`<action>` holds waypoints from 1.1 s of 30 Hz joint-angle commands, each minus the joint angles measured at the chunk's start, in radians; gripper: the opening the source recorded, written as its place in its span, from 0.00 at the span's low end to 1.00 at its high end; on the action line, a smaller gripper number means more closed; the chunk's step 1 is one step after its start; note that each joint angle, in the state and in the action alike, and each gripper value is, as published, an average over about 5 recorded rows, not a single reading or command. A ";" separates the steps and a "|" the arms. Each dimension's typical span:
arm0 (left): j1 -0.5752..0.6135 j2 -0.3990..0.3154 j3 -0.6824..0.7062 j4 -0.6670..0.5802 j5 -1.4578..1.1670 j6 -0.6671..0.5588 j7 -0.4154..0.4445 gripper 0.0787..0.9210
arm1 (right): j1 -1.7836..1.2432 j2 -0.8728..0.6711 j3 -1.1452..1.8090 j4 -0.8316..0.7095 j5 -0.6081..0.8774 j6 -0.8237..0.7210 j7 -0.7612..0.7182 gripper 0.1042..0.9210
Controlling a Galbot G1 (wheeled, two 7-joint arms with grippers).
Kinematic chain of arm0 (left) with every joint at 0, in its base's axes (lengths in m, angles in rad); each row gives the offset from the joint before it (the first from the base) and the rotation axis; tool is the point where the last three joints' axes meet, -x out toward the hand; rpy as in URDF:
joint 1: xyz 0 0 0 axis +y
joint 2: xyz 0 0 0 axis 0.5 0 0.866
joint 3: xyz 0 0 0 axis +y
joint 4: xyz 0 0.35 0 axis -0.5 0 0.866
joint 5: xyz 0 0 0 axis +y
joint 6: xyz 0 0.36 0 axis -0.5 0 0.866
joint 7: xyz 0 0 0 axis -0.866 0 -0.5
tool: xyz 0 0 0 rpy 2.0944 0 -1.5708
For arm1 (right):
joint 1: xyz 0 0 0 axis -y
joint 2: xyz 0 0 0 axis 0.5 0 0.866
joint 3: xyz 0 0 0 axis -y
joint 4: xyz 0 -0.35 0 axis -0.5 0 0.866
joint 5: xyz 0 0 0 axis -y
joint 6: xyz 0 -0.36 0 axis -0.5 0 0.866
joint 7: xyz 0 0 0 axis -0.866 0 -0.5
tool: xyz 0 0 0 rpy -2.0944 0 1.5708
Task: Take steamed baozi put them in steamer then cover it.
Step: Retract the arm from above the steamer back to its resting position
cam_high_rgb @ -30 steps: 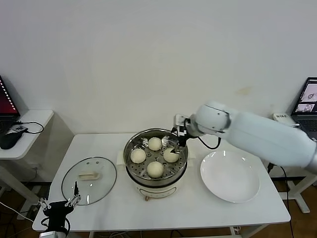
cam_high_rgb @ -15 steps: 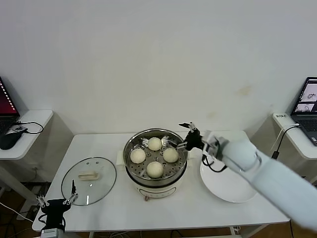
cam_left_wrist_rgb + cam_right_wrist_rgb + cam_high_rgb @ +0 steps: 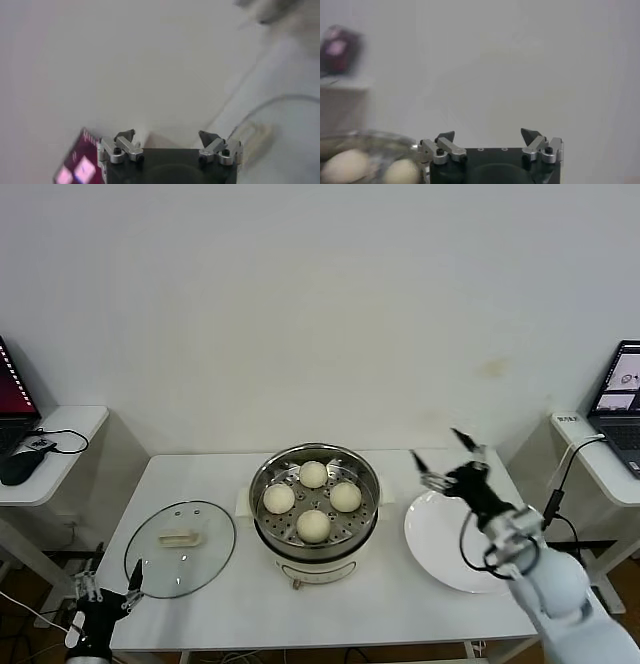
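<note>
My left gripper will go to the glass lid's cream handle [image 3: 179, 538] [image 3: 256, 142] next and close there, because the filled steamer still needs its cover.
The steamer [image 3: 315, 549] stands mid-table, uncovered, with several cream-white baozi [image 3: 314, 525] on its perforated tray. My right gripper [image 3: 443, 456] hangs open and empty to the right of the steamer, above the far left rim of the white plate [image 3: 470, 559]. The right wrist view shows its open fingertips [image 3: 487, 134], with two blurred baozi [image 3: 347, 165] and the steamer rim [image 3: 380, 137] off to one side. My left gripper [image 3: 110, 581] is open and empty low at the table's front left corner, beside the glass lid [image 3: 205, 569]. Its wrist view shows only its spread fingertips [image 3: 167, 135] against a blurred background.
The glass lid with its cream handle [image 3: 180, 537] lies flat on the table left of the steamer. The plate holds nothing. Side tables flank the table: one on the left with a mouse [image 3: 20, 466], one on the right with a laptop [image 3: 622, 384].
My right gripper has pulled back from inside the steamer and swung right, over the plate. The left gripper has sunk slightly lower and to the left at the table corner.
</note>
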 commanded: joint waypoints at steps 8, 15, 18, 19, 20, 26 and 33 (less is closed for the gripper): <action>-0.159 0.099 0.075 0.199 0.431 -0.030 -0.005 0.88 | -0.339 0.131 0.359 0.063 -0.003 0.132 0.048 0.88; -0.230 0.109 0.115 0.257 0.431 -0.031 0.011 0.88 | -0.354 0.142 0.363 0.066 -0.002 0.132 0.049 0.88; -0.265 0.111 0.129 0.288 0.428 -0.033 0.013 0.88 | -0.364 0.147 0.369 0.071 0.001 0.131 0.049 0.88; -0.278 0.112 0.134 0.299 0.428 -0.033 0.013 0.88 | -0.366 0.148 0.371 0.073 0.002 0.130 0.049 0.88; -0.290 0.112 0.137 0.308 0.428 -0.033 0.013 0.88 | -0.368 0.151 0.373 0.074 0.004 0.130 0.049 0.88; -0.365 0.117 0.153 0.362 0.430 -0.035 0.014 0.88 | -0.381 0.162 0.380 0.078 0.006 0.131 0.048 0.88; -0.433 0.128 0.169 0.442 0.432 -0.040 0.016 0.88 | -0.398 0.173 0.385 0.080 0.002 0.133 0.044 0.88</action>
